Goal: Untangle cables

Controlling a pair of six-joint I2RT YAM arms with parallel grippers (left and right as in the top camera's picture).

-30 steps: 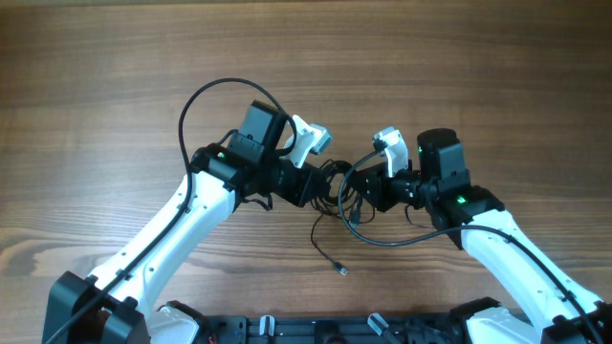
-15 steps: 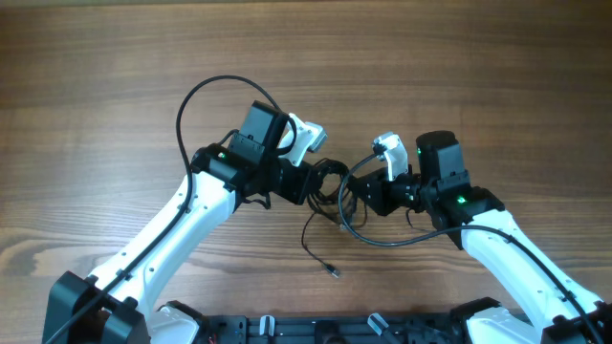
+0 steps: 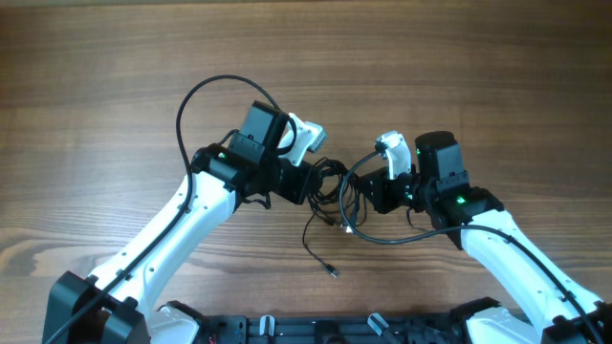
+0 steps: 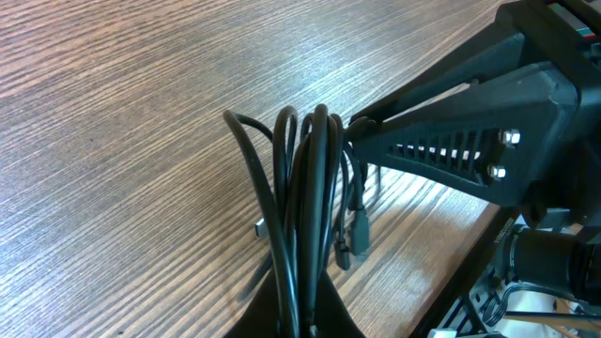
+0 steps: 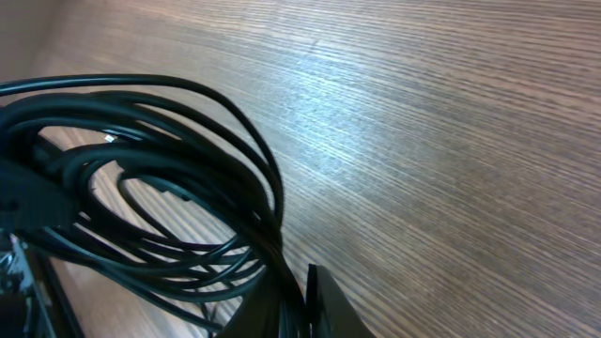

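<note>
Next, I let go of the bunch of cables with my left gripper on the wooden table (image 3: 267, 188) under my left gripper's black body, clear of my right gripper.
The cables (image 3: 333, 187) are a bunch of thin black wires held between my two grippers at the table's middle. One loose end with a small plug (image 3: 332, 271) trails toward the front. My left gripper (image 3: 318, 180) is shut on the bunch from the left; in the left wrist view several strands (image 4: 305, 178) rise from between its fingers (image 4: 302, 319), with a plug (image 4: 357, 230) dangling. My right gripper (image 3: 366, 194) is shut on the bunch from the right; in the right wrist view loops (image 5: 141, 178) spread left of its fingers (image 5: 300, 314).
The wooden table (image 3: 115, 76) lies all around. A thick black arm cable (image 3: 206, 96) arcs above my left arm. A dark frame (image 3: 316, 330) runs along the front edge. My right arm's black body (image 4: 479, 131) fills the right of the left wrist view.
The loose plug end has slid left and toward the front. My left gripper has drawn slightly left with the bunch. My right gripper has shifted a little.
</note>
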